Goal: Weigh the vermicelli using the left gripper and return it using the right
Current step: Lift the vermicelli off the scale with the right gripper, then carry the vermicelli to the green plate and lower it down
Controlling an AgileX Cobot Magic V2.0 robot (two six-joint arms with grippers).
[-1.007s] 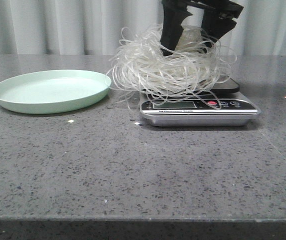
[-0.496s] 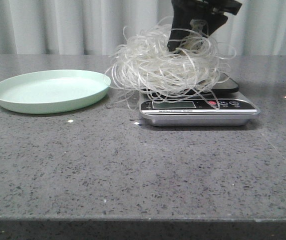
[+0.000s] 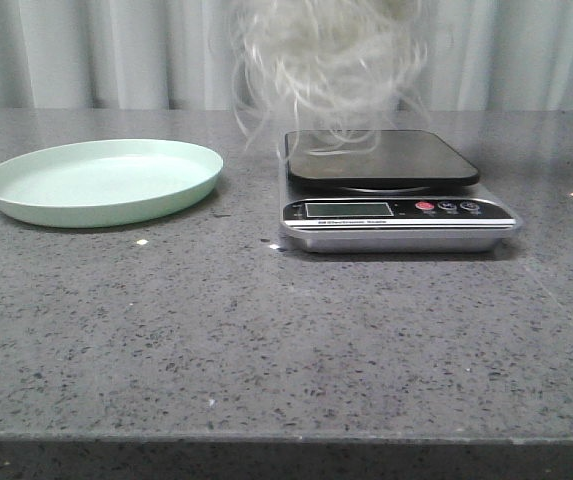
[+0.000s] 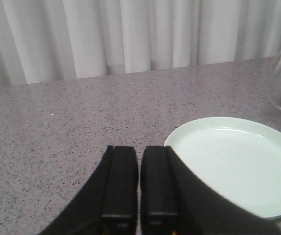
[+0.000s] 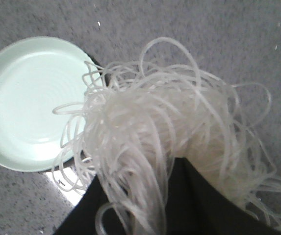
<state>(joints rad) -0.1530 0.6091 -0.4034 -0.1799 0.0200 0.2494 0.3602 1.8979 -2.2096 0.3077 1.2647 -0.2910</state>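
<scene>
The vermicelli, now hanging above the scale, will be let go by my right gripper on the middle of the empty pale green plate [image 3: 109, 166] [image 5: 38, 104].
The vermicelli [image 3: 331, 55], a loose whitish tangle, hangs in the air above the scale [image 3: 396, 195], blurred, with a few strands trailing down to the black platform. The right gripper is out of the front view above. In the right wrist view my right gripper [image 5: 167, 196] is shut on the vermicelli [image 5: 169, 127], with the pale green plate [image 5: 27, 103] below and to one side. The empty plate [image 3: 101, 180] sits left of the scale. My left gripper [image 4: 139, 181] is shut and empty, out of the front view.
Grey speckled tabletop [image 3: 266, 340] with a white curtain [image 3: 96, 50] behind. A small pale crumb [image 3: 142, 242] lies in front of the plate. The scale's display and buttons [image 3: 396, 209] face the front.
The right gripper has lifted the vermicelli off the scale and risen out of the front view; the scale's platform is now bare. The plate and scale have not moved.
</scene>
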